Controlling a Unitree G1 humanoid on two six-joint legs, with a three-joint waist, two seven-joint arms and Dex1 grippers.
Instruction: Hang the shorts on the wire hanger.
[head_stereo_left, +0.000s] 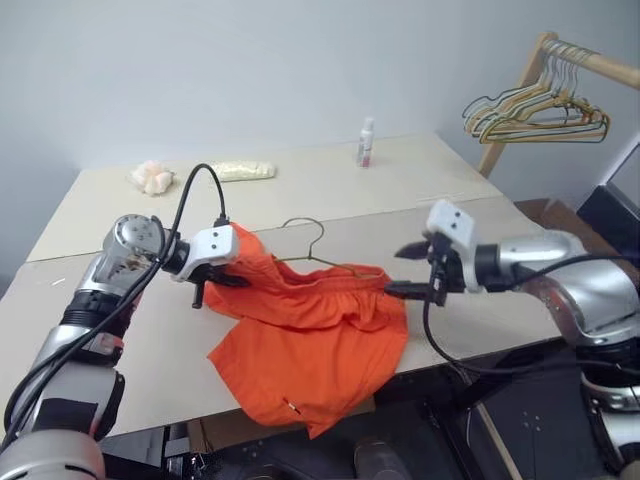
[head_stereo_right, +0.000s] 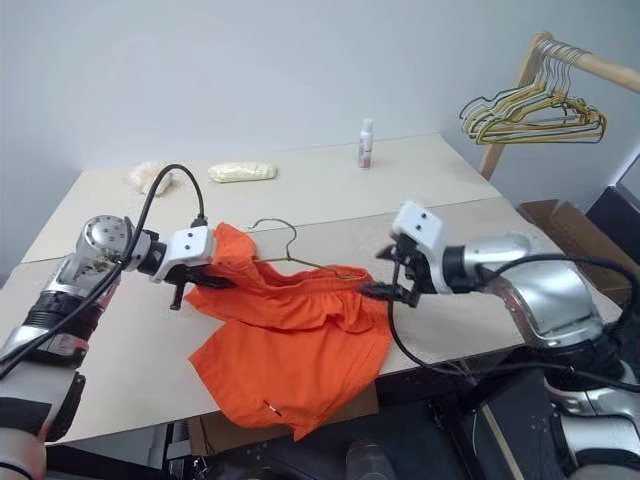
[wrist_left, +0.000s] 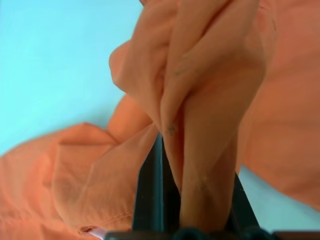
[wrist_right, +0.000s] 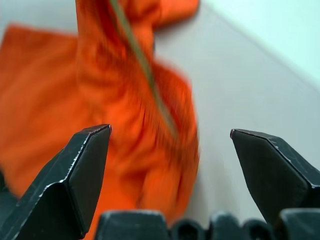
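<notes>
The shorts are held by a thick bunched fold in my left gripper, so it should open, grab the shorts closer to their back corner (head_stereo_left: 243, 238) and pull the crumpled cloth straight.
The bright orange shorts (head_stereo_left: 310, 340) lie crumpled on the near table, one leg drooping over the front edge. The wire hanger (head_stereo_left: 318, 240) runs through the waistband, and its hook sticks up behind the fabric. At the shorts' left end, my left gripper (head_stereo_left: 218, 280) is shut on a bunched fold of the shorts (wrist_left: 210, 75) and holds it slightly off the table. My right gripper (head_stereo_left: 408, 270) hovers open just right of the shorts' right end. In the right wrist view the hanger's wire (wrist_right: 145, 65) and the orange cloth (wrist_right: 50, 100) lie ahead of its spread fingers (wrist_right: 85, 165), which hold nothing.
A small spray bottle (head_stereo_left: 366, 142), a pale yellow bundle (head_stereo_left: 240, 170) and a cream lump (head_stereo_left: 152, 178) sit on the far table. A bunch of hangers (head_stereo_left: 535, 115) hangs from a wooden rack at the right. The near table's front edge (head_stereo_left: 150, 425) runs below the shorts.
</notes>
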